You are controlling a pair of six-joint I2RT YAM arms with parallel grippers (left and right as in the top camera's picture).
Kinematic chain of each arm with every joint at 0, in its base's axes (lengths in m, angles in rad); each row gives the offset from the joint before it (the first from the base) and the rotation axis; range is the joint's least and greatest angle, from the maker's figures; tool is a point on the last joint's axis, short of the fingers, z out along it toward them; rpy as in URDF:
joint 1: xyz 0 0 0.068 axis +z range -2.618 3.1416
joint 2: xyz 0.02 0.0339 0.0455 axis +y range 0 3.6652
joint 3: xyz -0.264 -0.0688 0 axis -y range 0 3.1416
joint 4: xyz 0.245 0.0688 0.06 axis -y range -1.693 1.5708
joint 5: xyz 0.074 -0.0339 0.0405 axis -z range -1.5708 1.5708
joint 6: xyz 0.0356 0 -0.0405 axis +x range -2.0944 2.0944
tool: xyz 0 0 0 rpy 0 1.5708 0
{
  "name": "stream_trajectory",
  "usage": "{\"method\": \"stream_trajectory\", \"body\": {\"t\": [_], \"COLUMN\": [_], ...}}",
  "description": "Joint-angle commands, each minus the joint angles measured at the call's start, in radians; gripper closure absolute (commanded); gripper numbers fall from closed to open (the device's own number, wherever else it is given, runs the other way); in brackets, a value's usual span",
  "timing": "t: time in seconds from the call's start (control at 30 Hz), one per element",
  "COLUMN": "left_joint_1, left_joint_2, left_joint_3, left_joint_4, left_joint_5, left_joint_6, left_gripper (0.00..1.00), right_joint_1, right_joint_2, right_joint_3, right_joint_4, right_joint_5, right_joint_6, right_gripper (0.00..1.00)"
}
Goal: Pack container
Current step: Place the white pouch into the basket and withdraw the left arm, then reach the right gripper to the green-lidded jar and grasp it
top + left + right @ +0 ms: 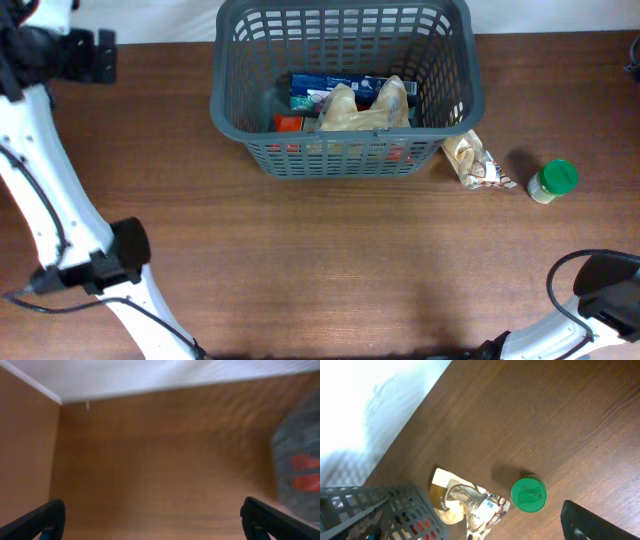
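Observation:
The robot's right gripper will next go to the green-lidded jar beside the printed snack pouch and close around the jar's lid (559, 177) (529, 495).
The dark grey container (345, 150) stands at the back centre of the table. It holds a blue box (330, 88), a tan pouch (362, 110) and red packs. A printed snack pouch (472, 160) lies just right of it, and a green-lidded jar (553, 181) stands further right. The right wrist view shows the jar (528, 494), the pouch (470, 505) and a container corner (385, 510) below my open, empty right gripper (475, 527). My left gripper (152, 522) is open and empty over bare wood, with the container (300, 470) blurred at its right.
The left arm (70, 255) runs along the table's left side, its head at the back left corner (85, 55). The right arm (605, 295) is at the front right corner. A white wall (150, 375) lies beyond the table's back edge.

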Motion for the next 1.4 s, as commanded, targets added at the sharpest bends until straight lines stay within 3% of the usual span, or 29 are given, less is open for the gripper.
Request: {"method": "stream_trajectory", "body": {"t": [0.0, 0.13, 0.27, 0.5, 0.73, 1.13, 1.37], "left_joint_1": [0.058, 0.069, 0.069, 0.070, 0.070, 0.069, 0.070], "left_joint_2": [0.046, 0.117, 0.158, 0.171, 0.171, 0.171, 0.171], "left_joint_3": [-0.096, -0.196, -0.220, -0.231, -0.231, -0.231, -0.231], "left_joint_4": [0.028, 0.076, 0.072, 0.071, 0.072, 0.072, 0.072], "left_joint_5": [0.005, 0.005, 0.005, 0.005, 0.005, 0.005, 0.005], "left_joint_6": [-0.018, -0.018, -0.018, -0.018, -0.018, -0.018, -0.018], "left_gripper": [0.01, 0.01, 0.01, 0.01, 0.01, 0.01, 0.01], "right_joint_1": [0.007, 0.044, 0.058, 0.058, 0.059, 0.058, 0.058], "right_joint_2": [-0.005, -0.004, -0.004, -0.003, -0.003, -0.003, -0.003], "right_joint_3": [0.006, -0.081, -0.214, -0.574, -0.798, -0.840, -0.819], "right_joint_4": [-0.031, -0.129, -0.124, 0.121, 0.395, 0.508, 0.555], "right_joint_5": [-0.020, 0.220, 0.264, 0.266, 0.224, 0.155, -0.067], "right_joint_6": [-0.027, -0.048, -0.045, 0.017, 0.061, 0.061, 0.060], "right_gripper": [0.03, 0.06, 0.06, 0.05, 0.05, 0.02, 0.06]}}
